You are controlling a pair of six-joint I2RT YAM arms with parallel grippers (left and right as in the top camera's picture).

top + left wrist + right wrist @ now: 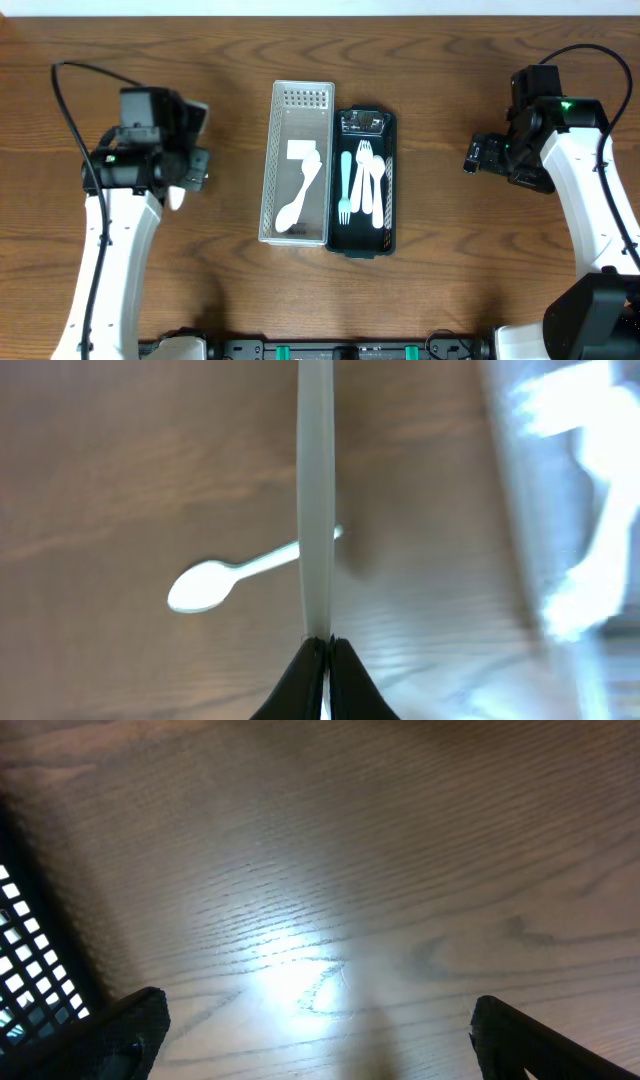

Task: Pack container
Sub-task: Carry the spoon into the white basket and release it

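The robot's left gripper should release the white utensil inside the white basket (pixel 286 194) (pixel 560 525), next to the white spoons already there.
A white basket (pixel 272 150) holds two white spoons (pixel 297 205). Next to it on the right, a black container (pixel 391 180) holds a teal fork (pixel 346 185) and several white utensils (pixel 368 185). My left gripper (pixel 322 645) is shut on a thin white utensil (pixel 316 490) seen edge-on, held above the table to the left of the basket; the gripper also shows in the overhead view (pixel 190 160). A loose white spoon (pixel 215 582) lies on the table below it. My right gripper (pixel 320 1030) is open and empty over bare wood to the right of the black container; it also shows in the overhead view (pixel 478 155).
The wooden table (pixel 450 270) stretches around both containers. The black container's mesh wall (pixel 25 985) shows at the left edge of the right wrist view. The white basket is a bright blur (pixel 570 510) at the right of the left wrist view.
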